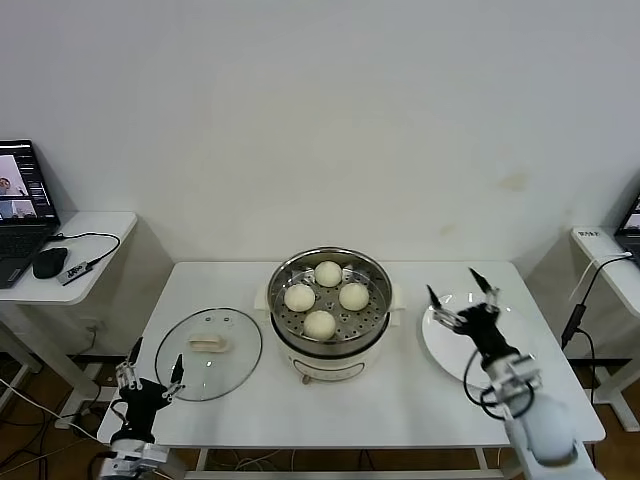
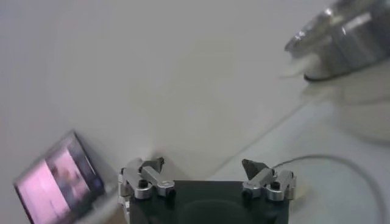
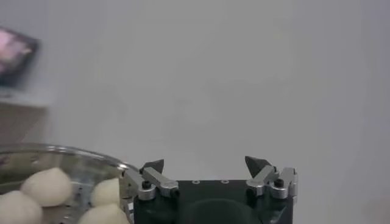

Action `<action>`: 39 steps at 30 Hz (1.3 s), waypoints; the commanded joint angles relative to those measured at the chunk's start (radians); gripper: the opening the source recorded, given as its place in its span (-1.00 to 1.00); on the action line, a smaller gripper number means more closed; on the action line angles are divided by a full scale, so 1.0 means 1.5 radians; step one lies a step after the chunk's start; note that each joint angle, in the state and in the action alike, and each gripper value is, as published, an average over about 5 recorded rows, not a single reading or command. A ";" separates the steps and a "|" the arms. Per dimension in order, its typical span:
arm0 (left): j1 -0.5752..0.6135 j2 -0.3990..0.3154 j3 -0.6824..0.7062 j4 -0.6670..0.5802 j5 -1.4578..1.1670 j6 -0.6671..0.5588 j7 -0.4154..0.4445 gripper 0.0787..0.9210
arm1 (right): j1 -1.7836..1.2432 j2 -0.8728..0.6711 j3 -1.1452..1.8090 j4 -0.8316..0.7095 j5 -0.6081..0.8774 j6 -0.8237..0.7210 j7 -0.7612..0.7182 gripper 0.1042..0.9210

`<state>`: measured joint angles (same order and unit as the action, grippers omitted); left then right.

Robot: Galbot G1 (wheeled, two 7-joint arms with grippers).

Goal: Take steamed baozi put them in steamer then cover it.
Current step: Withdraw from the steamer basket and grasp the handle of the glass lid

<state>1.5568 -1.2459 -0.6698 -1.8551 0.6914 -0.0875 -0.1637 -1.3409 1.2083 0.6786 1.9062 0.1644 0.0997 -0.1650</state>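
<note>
My left gripper needs to next move to the glass cover's cream bar handle (image 1: 206, 342) (image 2: 304, 190) and close there, since the baozi are already in the steamer.
Four cream-white baozi (image 1: 327, 297) sit in the shiny steel steamer (image 1: 329, 260) on its cream pot base at the table's middle; several show in the right wrist view (image 3: 47, 185). The glass cover (image 1: 240, 345) with its cream bar handle lies flat on the table, left of the steamer. My right gripper (image 1: 460, 285) is open and empty, raised over the white plate (image 1: 440, 340) right of the steamer. My left gripper (image 1: 150, 367) is open and empty at the table's front left corner, beside the cover. The steamer's rim also shows in the left wrist view (image 2: 341, 24).
A side table with a laptop (image 1: 22, 205), mouse (image 1: 48, 263) and cable stands at the far left. Another side table with a cable (image 1: 590, 285) is at the far right. A white wall is behind the table.
</note>
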 commanded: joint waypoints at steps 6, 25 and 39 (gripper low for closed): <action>-0.122 0.098 0.057 0.191 0.351 -0.031 -0.018 0.77 | -0.162 0.129 0.205 0.053 -0.016 0.044 0.014 0.76; -0.246 0.098 0.151 0.282 0.337 -0.025 -0.009 0.77 | -0.197 0.168 0.242 0.077 -0.029 0.057 0.024 0.76; -0.334 0.096 0.188 0.381 0.328 -0.021 -0.012 0.77 | -0.201 0.184 0.219 0.065 -0.055 0.063 0.025 0.76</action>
<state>1.1501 -1.1076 -0.4237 -1.3872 1.1725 -0.1189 -0.1789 -1.6312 1.4690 1.0175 2.0189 0.1045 0.1842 -0.1290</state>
